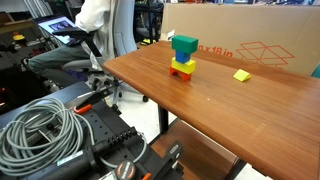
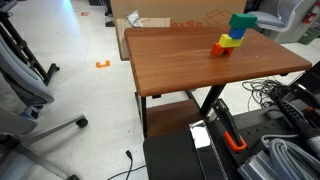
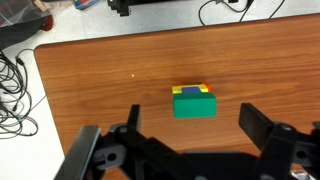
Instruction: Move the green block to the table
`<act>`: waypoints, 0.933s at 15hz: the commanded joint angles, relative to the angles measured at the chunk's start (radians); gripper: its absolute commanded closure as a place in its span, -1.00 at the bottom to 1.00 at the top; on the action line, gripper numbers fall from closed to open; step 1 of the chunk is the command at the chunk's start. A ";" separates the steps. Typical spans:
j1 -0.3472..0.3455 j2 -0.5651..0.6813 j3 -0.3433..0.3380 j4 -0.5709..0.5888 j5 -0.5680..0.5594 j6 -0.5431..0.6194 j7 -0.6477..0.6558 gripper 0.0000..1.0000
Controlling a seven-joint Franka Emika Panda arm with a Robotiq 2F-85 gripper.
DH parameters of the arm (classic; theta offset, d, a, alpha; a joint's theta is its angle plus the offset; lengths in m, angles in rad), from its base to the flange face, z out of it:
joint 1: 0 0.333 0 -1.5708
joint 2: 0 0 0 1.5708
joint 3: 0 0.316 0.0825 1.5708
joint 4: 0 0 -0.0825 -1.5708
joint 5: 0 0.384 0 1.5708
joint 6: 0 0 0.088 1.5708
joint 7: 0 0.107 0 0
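Observation:
Next, I close my gripper on the short ends of the green block point(image 1: 185, 45) point(image 3: 194, 105) at the top of the stack and leave the blue block under it.
The green block point(image 1: 185, 47) sits on top of a small stack of toy blocks, with yellow point(image 1: 182, 65) and red point(image 1: 181, 74) pieces beneath it, on the brown table point(image 1: 230, 115). It also shows in an exterior view point(image 2: 242, 22) and in the wrist view point(image 3: 194, 105), where blue and yellow edges peek out under it. My gripper point(image 3: 193, 123) is open and empty. It hangs above the stack with its two black fingers to either side of the green block and touches nothing. The gripper is out of sight in both exterior views.
A flat yellow block point(image 1: 241, 75) lies on the table near the stack. A large cardboard box point(image 1: 250, 40) stands along the table's far edge. Coiled cables point(image 1: 40, 130) and equipment lie beside the table, and an office chair point(image 2: 25, 80) stands on the floor.

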State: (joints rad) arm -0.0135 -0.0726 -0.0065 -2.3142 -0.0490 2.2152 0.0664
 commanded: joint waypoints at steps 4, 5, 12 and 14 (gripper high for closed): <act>0.010 0.109 0.012 0.005 -0.081 0.147 0.066 -1.00; 0.011 0.121 0.013 0.005 -0.081 0.162 0.063 -1.00; 0.029 0.184 0.014 0.011 -0.073 0.217 0.058 -1.00; 0.036 0.201 0.013 0.016 -0.083 0.225 0.072 -1.00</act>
State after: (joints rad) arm 0.0093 0.0981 0.0078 -2.3122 -0.1013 2.4110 0.1061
